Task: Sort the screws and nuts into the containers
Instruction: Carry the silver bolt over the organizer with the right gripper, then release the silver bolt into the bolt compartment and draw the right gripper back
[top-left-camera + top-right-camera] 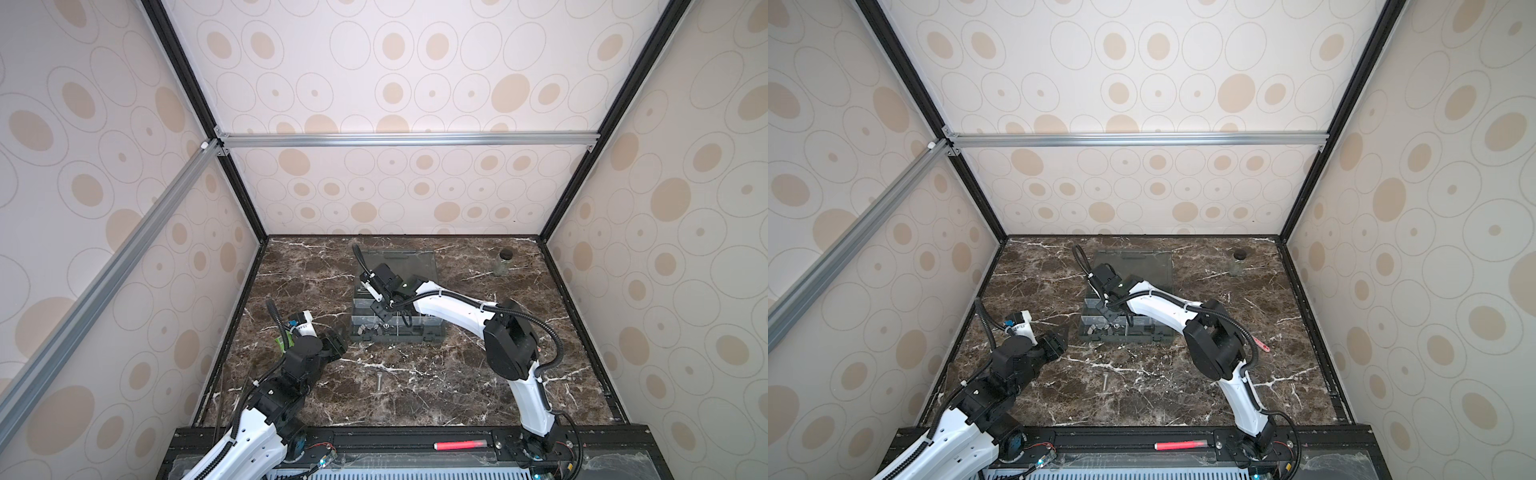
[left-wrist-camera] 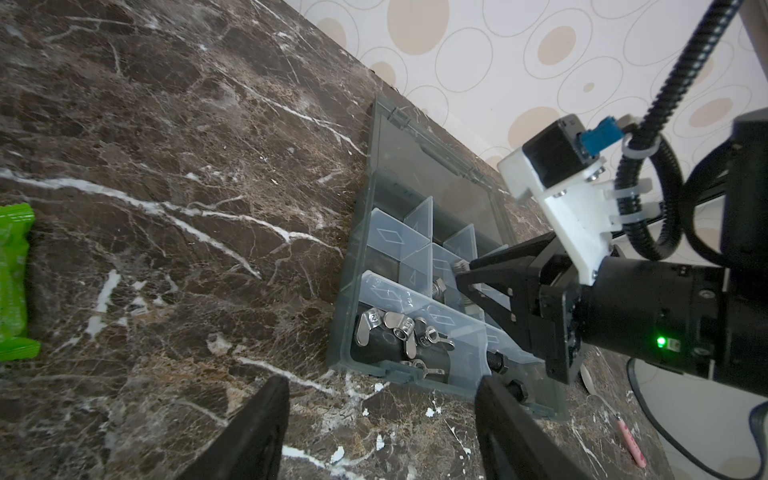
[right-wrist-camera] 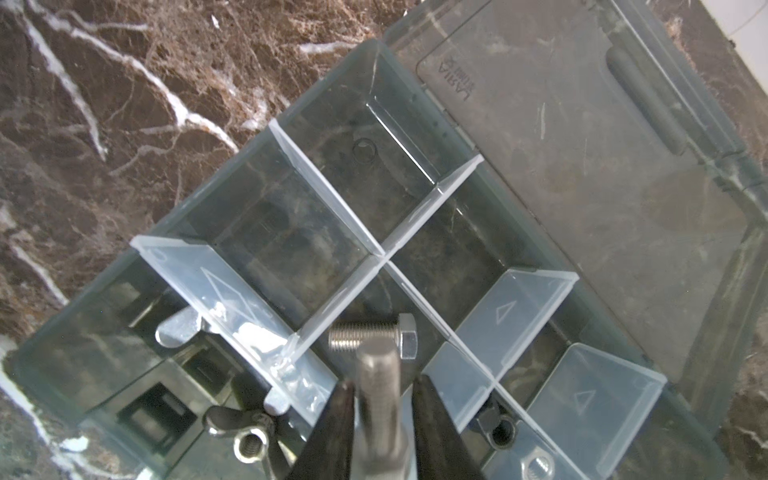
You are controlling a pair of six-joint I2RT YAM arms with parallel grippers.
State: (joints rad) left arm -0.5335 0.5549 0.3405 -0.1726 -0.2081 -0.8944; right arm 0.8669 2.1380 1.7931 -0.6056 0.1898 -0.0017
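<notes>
My left gripper is to close on the threaded body (image 1: pixel 379 383) of the loose screw that lies on the marble in front of the grey organizer box.
The grey organizer box (image 1: pixel 436 332) (image 1: pixel 1158 332) lies open at mid-table, its lid (image 3: pixel 582 145) folded flat behind it. My right gripper (image 3: pixel 384 384) (image 1: pixel 384 313) hangs over the containers (image 3: pixel 291 232), slightly open. A long silver screw (image 3: pixel 378 374) stands blurred between its fingers, with a thin gap on each side. Below it a short screw (image 3: pixel 374 340) lies in a compartment. Wing nuts (image 3: pixel 245 440) (image 2: pixel 395 328) fill the near corner cell, and hex nuts (image 3: pixel 538 463) lie in another. One screw (image 1: pixel 379 380) (image 1: pixel 1105 381) lies loose on the marble. My left gripper (image 2: pixel 382 382) (image 1: pixel 338 338) is open and empty, just left of the box.
A small glass jar with a black lid (image 1: pixel 503 264) stands at the back right. A green packet (image 2: pixel 14 282) lies by the left arm. A pink stick (image 1: pixel 1262 346) lies right of the box. The right arm reaches across the box from the right.
</notes>
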